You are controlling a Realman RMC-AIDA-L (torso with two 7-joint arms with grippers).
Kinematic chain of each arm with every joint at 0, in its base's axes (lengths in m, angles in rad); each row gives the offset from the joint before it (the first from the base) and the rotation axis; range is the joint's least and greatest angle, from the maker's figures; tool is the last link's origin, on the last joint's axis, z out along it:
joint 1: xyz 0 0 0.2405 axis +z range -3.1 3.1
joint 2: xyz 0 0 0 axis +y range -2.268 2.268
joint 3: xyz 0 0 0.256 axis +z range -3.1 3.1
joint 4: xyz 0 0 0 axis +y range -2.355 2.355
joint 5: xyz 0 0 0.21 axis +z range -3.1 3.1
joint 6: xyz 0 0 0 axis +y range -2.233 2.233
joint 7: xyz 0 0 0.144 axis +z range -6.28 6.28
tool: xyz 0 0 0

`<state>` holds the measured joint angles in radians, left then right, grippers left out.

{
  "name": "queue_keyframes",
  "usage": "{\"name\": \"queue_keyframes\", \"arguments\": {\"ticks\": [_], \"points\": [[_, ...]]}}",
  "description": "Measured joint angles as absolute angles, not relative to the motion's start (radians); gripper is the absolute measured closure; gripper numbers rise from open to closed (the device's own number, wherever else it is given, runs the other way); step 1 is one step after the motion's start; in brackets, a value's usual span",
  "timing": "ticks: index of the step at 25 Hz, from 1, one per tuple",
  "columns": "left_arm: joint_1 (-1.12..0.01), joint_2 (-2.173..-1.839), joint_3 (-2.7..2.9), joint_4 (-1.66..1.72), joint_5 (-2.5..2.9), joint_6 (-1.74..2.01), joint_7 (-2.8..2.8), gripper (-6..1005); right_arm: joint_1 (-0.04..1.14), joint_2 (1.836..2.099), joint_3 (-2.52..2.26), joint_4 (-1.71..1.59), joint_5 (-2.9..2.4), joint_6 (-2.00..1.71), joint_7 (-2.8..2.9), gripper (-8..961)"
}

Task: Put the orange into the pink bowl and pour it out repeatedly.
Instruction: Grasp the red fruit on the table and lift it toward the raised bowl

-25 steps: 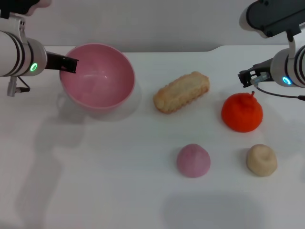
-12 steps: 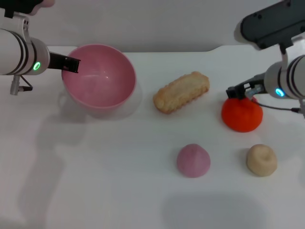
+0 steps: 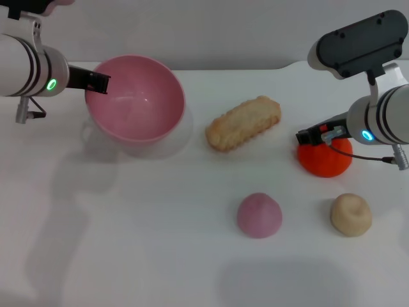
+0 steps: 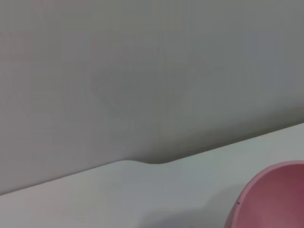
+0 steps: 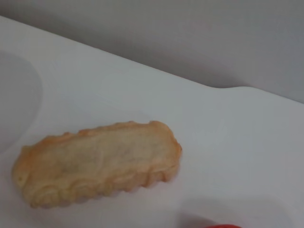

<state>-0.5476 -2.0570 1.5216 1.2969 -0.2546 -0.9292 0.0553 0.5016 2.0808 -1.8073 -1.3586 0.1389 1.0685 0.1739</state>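
Note:
The robot's right fingers reach across to the edge of the orange facing the biscuit-like toy, so they should open, pull back and grip closer to the orange's middle (image 3: 324, 152).
The pink bowl (image 3: 135, 99) is at the far left of the white table, slightly tilted. My left gripper (image 3: 96, 83) is shut on its left rim. The bowl is empty; its rim also shows in the left wrist view (image 4: 275, 194). The orange (image 3: 329, 161) lies on the table at the right. My right gripper (image 3: 310, 136) is low over the orange's top left and hides its stem. A thin sliver of the orange shows in the right wrist view (image 5: 223, 226).
A long beige biscuit-like toy (image 3: 243, 123) lies mid-table between bowl and orange, also in the right wrist view (image 5: 95, 164). A small pink dome lump (image 3: 259, 215) and a beige round lump (image 3: 351, 214) lie nearer the front. A grey wall stands behind the table.
My right gripper has come down and to the left, from above the orange onto its top. My left gripper and the bowl have shifted slightly right and up.

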Motion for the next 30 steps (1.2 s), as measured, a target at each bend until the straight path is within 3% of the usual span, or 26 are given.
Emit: {"name": "queue_keyframes", "arguments": {"ticks": [30], "points": [[-0.548,-2.057,1.522,1.294,-0.253,-0.935,0.055,951,0.541,2.075,-1.808,-1.241,0.079,1.074,0.230,380]]}}
